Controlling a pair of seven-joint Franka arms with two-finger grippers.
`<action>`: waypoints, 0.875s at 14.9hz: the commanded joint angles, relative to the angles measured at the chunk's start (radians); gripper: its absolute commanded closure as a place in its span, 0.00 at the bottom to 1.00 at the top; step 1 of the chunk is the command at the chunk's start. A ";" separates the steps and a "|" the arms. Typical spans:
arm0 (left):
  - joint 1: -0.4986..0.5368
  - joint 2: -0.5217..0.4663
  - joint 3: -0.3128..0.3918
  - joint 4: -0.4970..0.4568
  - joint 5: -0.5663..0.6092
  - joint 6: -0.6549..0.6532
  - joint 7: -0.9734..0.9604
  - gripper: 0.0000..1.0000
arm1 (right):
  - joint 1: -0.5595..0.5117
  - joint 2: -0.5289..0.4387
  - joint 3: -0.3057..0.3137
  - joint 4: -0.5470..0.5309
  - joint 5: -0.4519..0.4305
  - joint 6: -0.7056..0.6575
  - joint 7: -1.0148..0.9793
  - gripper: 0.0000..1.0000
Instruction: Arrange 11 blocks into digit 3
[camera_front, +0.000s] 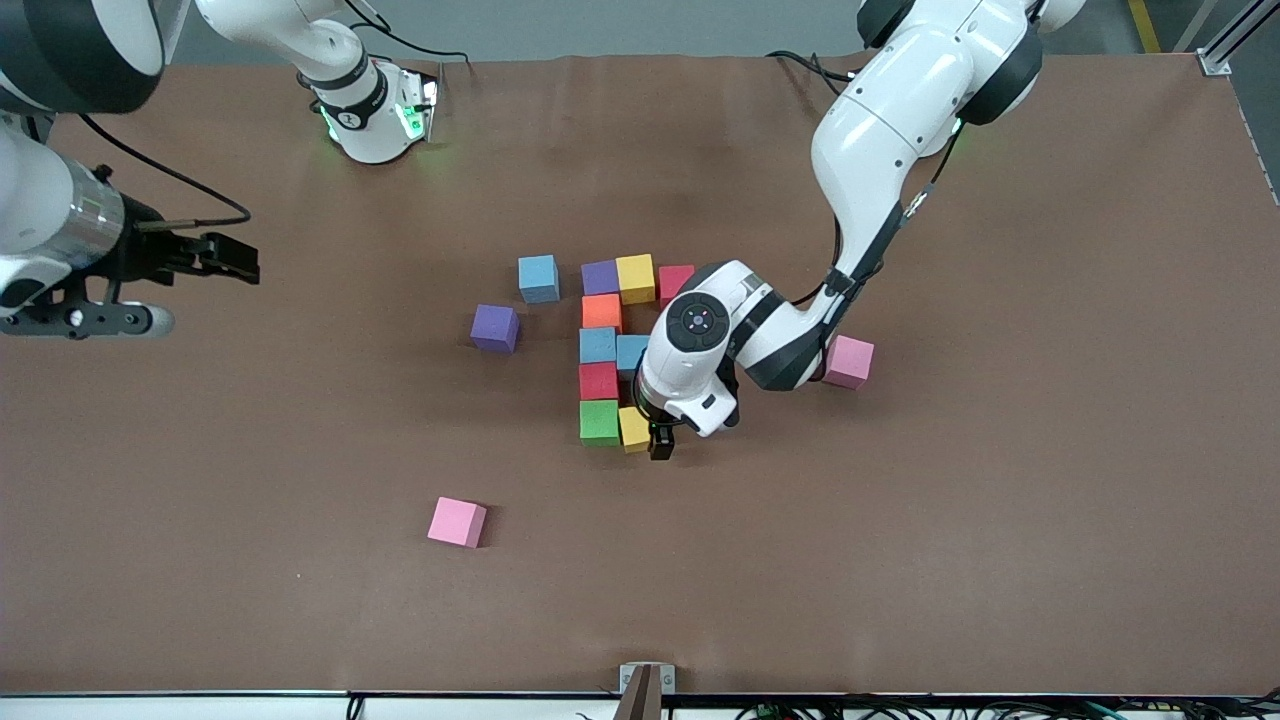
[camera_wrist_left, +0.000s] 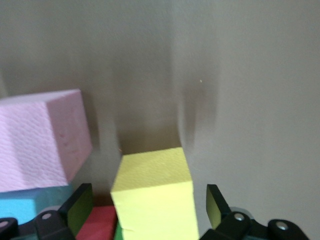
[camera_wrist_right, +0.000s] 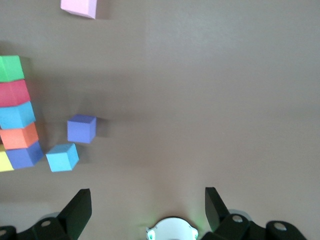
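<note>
Next, my left gripper goes to the loose pink block by its arm's elbow and closes on that block's opposite sides (camera_front: 849, 361).
A figure of touching blocks lies mid-table. Its farthest row is purple (camera_front: 600, 277), yellow (camera_front: 635, 278) and red (camera_front: 676, 283). From the purple block a column of orange (camera_front: 601, 312), blue (camera_front: 598, 345), red (camera_front: 598, 381) and green (camera_front: 599, 422) runs nearer the camera. Another blue block (camera_front: 632, 352) sits beside that column's blue one. A yellow block (camera_front: 633, 428) (camera_wrist_left: 155, 195) rests beside the green one. My left gripper (camera_front: 660, 440) (camera_wrist_left: 147, 192) stands open astride this yellow block, with gaps on both sides. My right gripper (camera_front: 235, 262) (camera_wrist_right: 145, 197) waits open at the right arm's end.
Loose blocks lie around the figure: blue (camera_front: 538, 278) and purple (camera_front: 495, 327) toward the right arm's end, a pink one (camera_front: 848, 361) by the left arm's elbow, and another pink one (camera_front: 457, 521) nearer the camera. The right arm's base (camera_front: 375, 115) stands at the table's edge.
</note>
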 joint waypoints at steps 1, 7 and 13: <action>0.005 -0.075 0.008 -0.016 -0.001 -0.115 0.038 0.00 | -0.009 -0.030 0.013 -0.018 -0.029 -0.036 -0.068 0.00; 0.179 -0.287 -0.006 -0.154 -0.012 -0.282 0.256 0.00 | -0.034 -0.084 0.011 -0.052 -0.049 -0.044 -0.081 0.00; 0.423 -0.581 -0.057 -0.580 -0.017 -0.200 0.517 0.00 | -0.044 -0.168 0.013 -0.167 -0.124 0.011 -0.079 0.00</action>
